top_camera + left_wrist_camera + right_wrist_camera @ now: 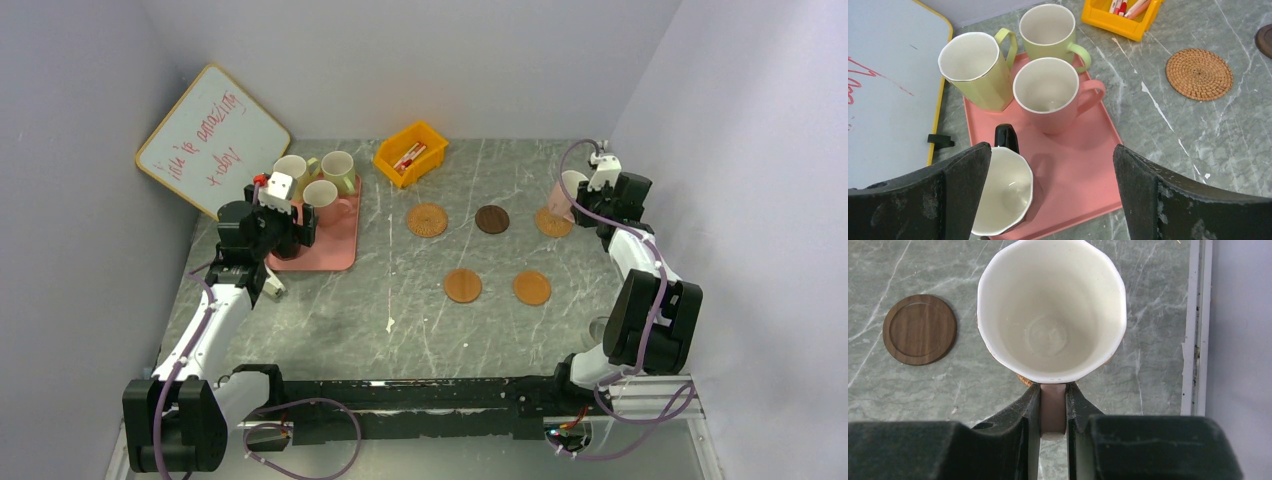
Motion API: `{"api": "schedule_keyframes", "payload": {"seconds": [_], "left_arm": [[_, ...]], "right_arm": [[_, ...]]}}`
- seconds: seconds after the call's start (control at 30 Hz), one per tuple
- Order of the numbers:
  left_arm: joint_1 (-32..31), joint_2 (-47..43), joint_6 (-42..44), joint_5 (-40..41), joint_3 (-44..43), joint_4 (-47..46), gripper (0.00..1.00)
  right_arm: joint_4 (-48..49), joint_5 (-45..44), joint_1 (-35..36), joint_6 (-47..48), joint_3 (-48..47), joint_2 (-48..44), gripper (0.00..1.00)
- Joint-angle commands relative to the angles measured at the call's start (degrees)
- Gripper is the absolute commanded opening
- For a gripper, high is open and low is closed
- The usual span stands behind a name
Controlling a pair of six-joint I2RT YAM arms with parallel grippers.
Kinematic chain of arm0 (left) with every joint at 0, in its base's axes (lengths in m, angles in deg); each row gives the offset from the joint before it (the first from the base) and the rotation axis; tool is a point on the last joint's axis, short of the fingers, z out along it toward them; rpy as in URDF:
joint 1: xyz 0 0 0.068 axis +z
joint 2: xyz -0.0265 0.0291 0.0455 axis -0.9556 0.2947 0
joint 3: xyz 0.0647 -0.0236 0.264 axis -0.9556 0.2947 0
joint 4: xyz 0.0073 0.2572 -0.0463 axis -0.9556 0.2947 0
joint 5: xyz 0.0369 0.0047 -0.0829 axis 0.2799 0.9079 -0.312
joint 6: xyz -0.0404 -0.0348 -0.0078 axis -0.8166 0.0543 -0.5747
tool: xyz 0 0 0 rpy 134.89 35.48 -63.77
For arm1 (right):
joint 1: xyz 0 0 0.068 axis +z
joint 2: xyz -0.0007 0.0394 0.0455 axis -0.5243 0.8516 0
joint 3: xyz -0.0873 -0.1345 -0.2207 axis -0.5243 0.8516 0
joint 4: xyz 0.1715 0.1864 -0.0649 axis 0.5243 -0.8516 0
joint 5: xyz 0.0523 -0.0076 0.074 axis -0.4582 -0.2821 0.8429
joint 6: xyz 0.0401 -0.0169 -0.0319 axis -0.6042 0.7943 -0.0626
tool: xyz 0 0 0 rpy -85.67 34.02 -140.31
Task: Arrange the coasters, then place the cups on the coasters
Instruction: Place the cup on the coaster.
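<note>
The robot's right gripper should release the pale pink cup on the orange-brown coaster (555, 220) (1049, 335) next to the dark brown coaster.
My right gripper (1053, 407) is shut on the handle of a pale pink cup (1051, 310), held upright over an orange-brown coaster (553, 222) at the back right; whether the cup rests on it I cannot tell. A dark brown coaster (920, 329) and a woven tan coaster (1199, 74) lie to its left, with two more orange-brown coasters (463, 285) (531, 287) nearer. My left gripper (1050, 160) hangs open over the pink tray (1083, 165). A black cup (1000, 190) stands by its left finger. Two pale green cups (975, 70) (1047, 30) and a pink cup (1048, 92) stand behind.
A yellow bin (411, 152) with markers sits at the back centre. A whiteboard (210, 135) leans against the left wall beside the tray. The table's right edge (1193, 340) and the wall run close to the held cup.
</note>
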Motion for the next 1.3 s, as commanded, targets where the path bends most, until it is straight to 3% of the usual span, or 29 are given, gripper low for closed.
{"api": "schedule_keyframes", "payload": {"seconds": [0.0,1.27], "left_arm": [[0.3,-0.6,-0.8,-1.0,0.1,-2.4,0.97],[0.3,-0.5,-0.8,-0.8,0.1,-2.4,0.97]], "right_arm": [[7.1,1.7,0.0,1.3,-0.9,-0.1,0.00],[8.6,-1.9,1.8,3.6,0.3,2.0,0.00]]}}
